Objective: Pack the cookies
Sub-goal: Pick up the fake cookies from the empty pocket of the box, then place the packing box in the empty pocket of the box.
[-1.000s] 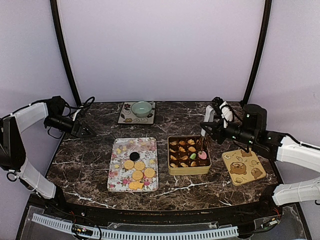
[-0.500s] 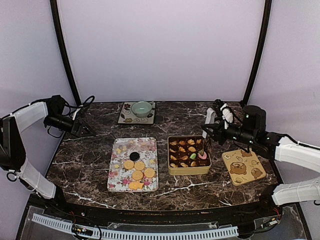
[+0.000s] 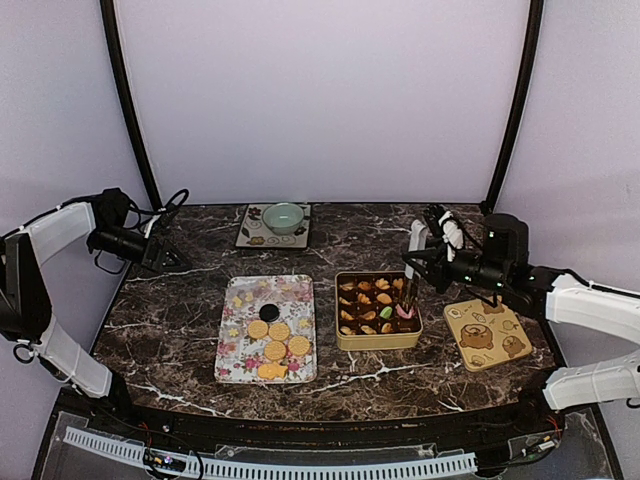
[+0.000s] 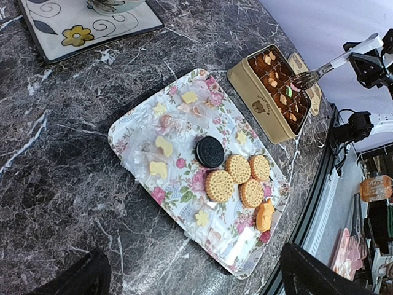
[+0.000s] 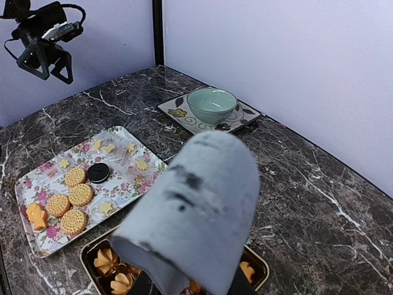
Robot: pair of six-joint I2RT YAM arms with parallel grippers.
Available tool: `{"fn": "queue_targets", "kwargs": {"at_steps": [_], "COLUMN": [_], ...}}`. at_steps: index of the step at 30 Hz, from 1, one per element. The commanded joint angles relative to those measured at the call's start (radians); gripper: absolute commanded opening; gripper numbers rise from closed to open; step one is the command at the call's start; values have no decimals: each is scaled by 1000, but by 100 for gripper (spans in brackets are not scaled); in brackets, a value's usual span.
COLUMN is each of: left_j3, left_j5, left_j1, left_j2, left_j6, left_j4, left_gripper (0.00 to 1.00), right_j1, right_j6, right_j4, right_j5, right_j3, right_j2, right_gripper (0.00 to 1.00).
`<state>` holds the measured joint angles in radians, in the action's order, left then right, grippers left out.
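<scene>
Next, my right gripper puts the white tongs, whose tips now hang over the tin, down on the floral tray (image 3: 275, 302) (image 5: 110, 169) around the dark cookie.
Round golden cookies (image 3: 276, 344) and one dark cookie (image 3: 268, 312) lie on a floral tray (image 3: 238, 352); small yellow ones sit at its far end. More cookies (image 3: 372, 305) fill a gold tin (image 3: 378, 343). My right gripper (image 3: 425, 252) is shut on white tongs (image 3: 410, 285) whose tips hang over the tin's right side. In the right wrist view the tongs' handle (image 5: 190, 215) hides the jaws, above the tin (image 5: 261, 267). My left gripper (image 3: 175, 261) stands open, empty, over the table's left edge. The left wrist view shows the tray (image 4: 184, 157), tin (image 4: 261, 107) and tongs (image 4: 319, 72).
The tin's lid (image 3: 487, 335), printed with bears, lies right of the tin. A green bowl (image 3: 284, 217) stands on a small square plate (image 3: 252, 237) at the back. Dark marble table with black frame posts at both back corners.
My right gripper has squeezed the tongs narrower and come down slightly over the tin. The left arm has barely moved.
</scene>
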<state>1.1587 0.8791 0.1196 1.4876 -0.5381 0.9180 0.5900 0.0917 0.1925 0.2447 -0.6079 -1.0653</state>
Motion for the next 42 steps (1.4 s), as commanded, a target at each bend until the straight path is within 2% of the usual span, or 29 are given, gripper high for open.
{"fn": "queue_targets", "kwargs": {"at_steps": [1,4,6,20,32,42], "left_j3": [21,22,24,22,16,11], "left_j5": [20,22,22,32,36,34], "left_j1": [5,5,3,4,5,5], "left_j2": [-16,-16,-16,-16,-10,-13], "left_j6": [-2,-2,-2,-2,-4,-3], "left_j4": [31,30,30,27,23,23], "left_gripper": [99,99,99,99,99,99], "right_j1": [-18,-22,-21,-21,-21,-18], "right_j6": [-4,3,14,87,97,101], "right_j4": [63,52,34,-146,-304,-290], "right_j5": [30,39,50,98,179,265], "right_j3": [-11,-28,-42,-220,-174,-148], "right_j2": [-2,-5,-10,11,111,68], "right_gripper": [16,3,0,0,0,0]}}
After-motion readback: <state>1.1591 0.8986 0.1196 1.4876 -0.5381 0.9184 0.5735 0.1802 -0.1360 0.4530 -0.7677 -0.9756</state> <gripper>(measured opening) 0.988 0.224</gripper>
